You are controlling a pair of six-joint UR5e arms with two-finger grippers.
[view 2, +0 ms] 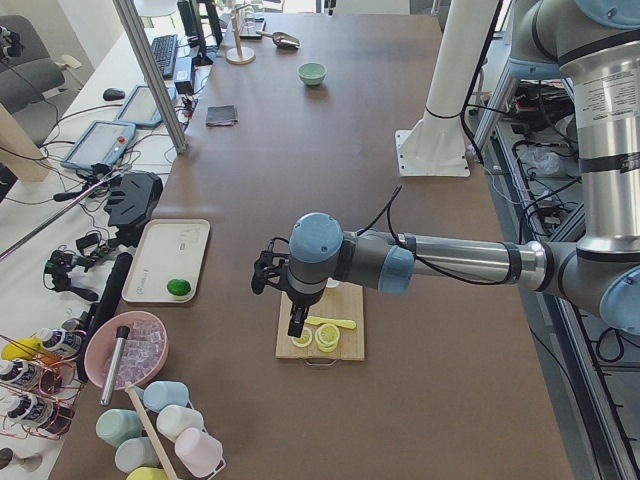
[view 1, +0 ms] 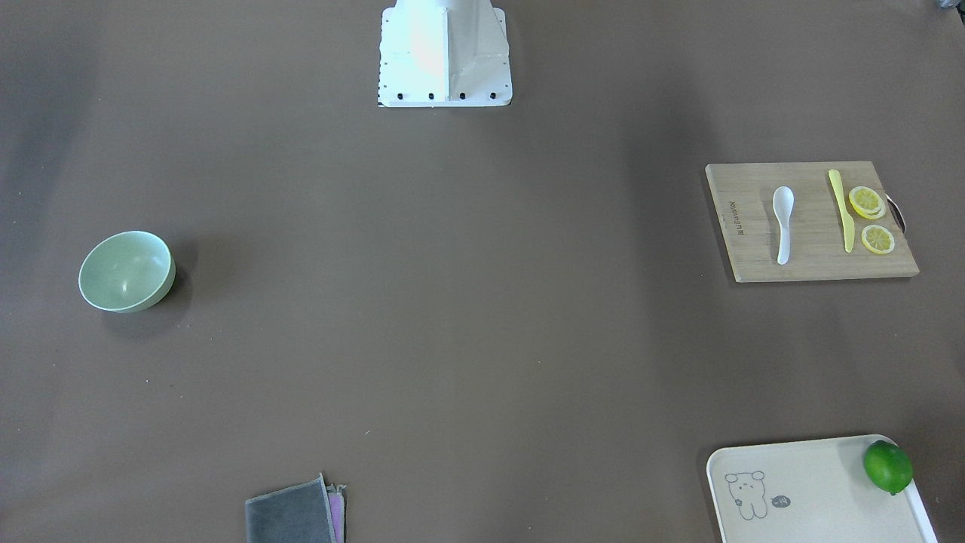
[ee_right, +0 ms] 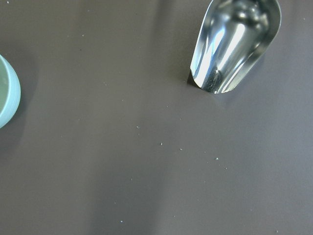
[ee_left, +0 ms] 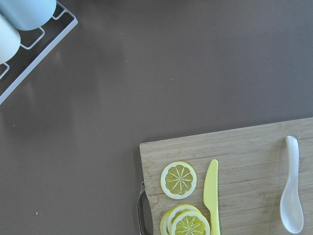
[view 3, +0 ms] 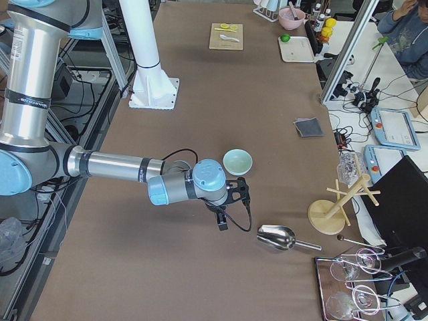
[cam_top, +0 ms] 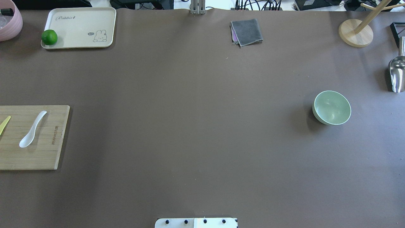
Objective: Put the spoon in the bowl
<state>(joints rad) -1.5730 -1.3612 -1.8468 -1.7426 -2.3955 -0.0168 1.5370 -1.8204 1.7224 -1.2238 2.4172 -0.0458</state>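
Observation:
The mint-green bowl is next for my right gripper to grasp by the bowl's rim point(view 1: 81, 273) point(ee_right: 18, 93), on the side that faces away from the cutting board.
The white spoon point(view 1: 782, 224) lies on a wooden cutting board point(view 1: 746, 249) on my left side, scoop toward me; it also shows in the overhead view point(cam_top: 32, 129) and the left wrist view point(ee_left: 292, 196). The mint-green bowl point(cam_top: 331, 107) stands upright and empty on my right side point(view 1: 127, 271). My left gripper point(view 2: 297, 325) shows only in the exterior left view, hovering above the board; I cannot tell whether it is open or shut. My right gripper point(view 3: 223, 224) shows only in the exterior right view, above the table beside the bowl point(view 3: 237, 162); I cannot tell its state either.
A yellow knife point(view 1: 841, 210) and lemon slices point(view 1: 867, 202) share the board. A cream tray point(cam_top: 79, 28) with a lime point(cam_top: 49, 37) sits far left. A grey cloth point(cam_top: 246, 31), a metal scoop point(cam_top: 397, 74), a wooden stand point(cam_top: 356, 33) and a pink bowl point(cam_top: 9, 23) line the far edge.

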